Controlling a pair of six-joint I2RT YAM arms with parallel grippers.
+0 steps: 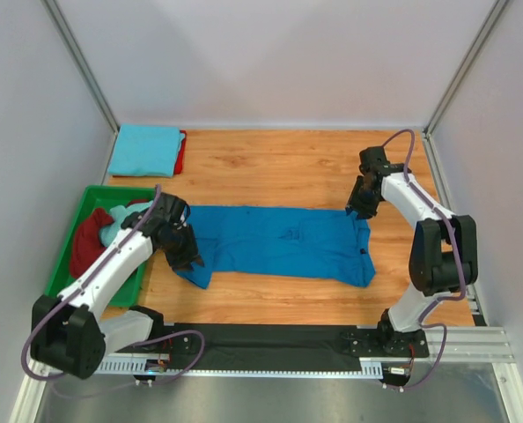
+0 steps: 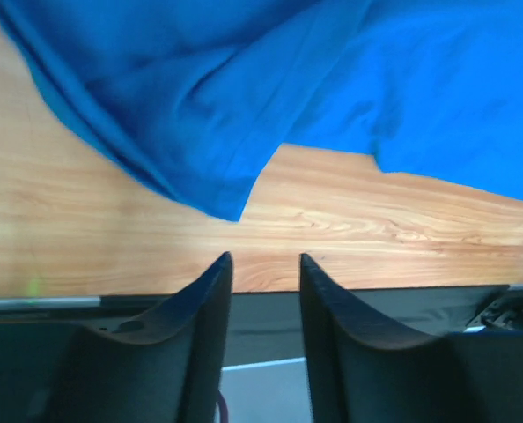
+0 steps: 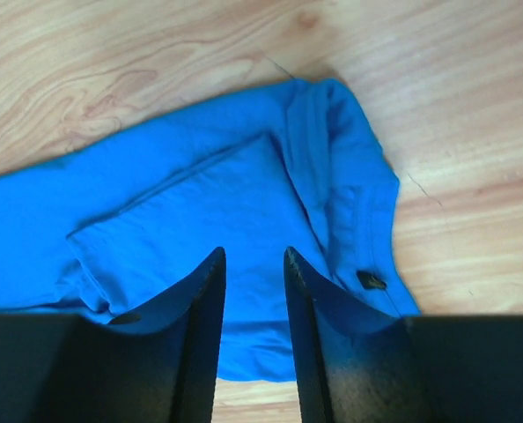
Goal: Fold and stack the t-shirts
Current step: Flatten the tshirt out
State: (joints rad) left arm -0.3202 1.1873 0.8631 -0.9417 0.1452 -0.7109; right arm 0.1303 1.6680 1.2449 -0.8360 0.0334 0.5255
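Observation:
The royal blue t-shirt lies doubled long; left gripper pinches its near corner (image 1: pixel 202 283), then both grippers will lift it open before folding.
A royal blue t-shirt (image 1: pixel 275 241) lies spread lengthwise across the middle of the wooden table, folded into a long band. My left gripper (image 1: pixel 187 256) hovers over its left end, open and empty; in the left wrist view (image 2: pixel 264 260) the shirt's corner (image 2: pixel 217 189) lies just beyond the fingertips. My right gripper (image 1: pixel 360 210) is over the shirt's right end, open and empty; the right wrist view (image 3: pixel 253 256) shows the collar end (image 3: pixel 332 176) below the fingers. A folded sky blue shirt (image 1: pixel 145 148) lies on a red one (image 1: pixel 181 152) at the back left.
A green tray (image 1: pixel 68 242) at the left holds crumpled maroon (image 1: pixel 87 238) and pale aqua (image 1: pixel 116 222) shirts. A black mat (image 1: pixel 270 339) runs along the near edge. Grey walls close in the table on three sides.

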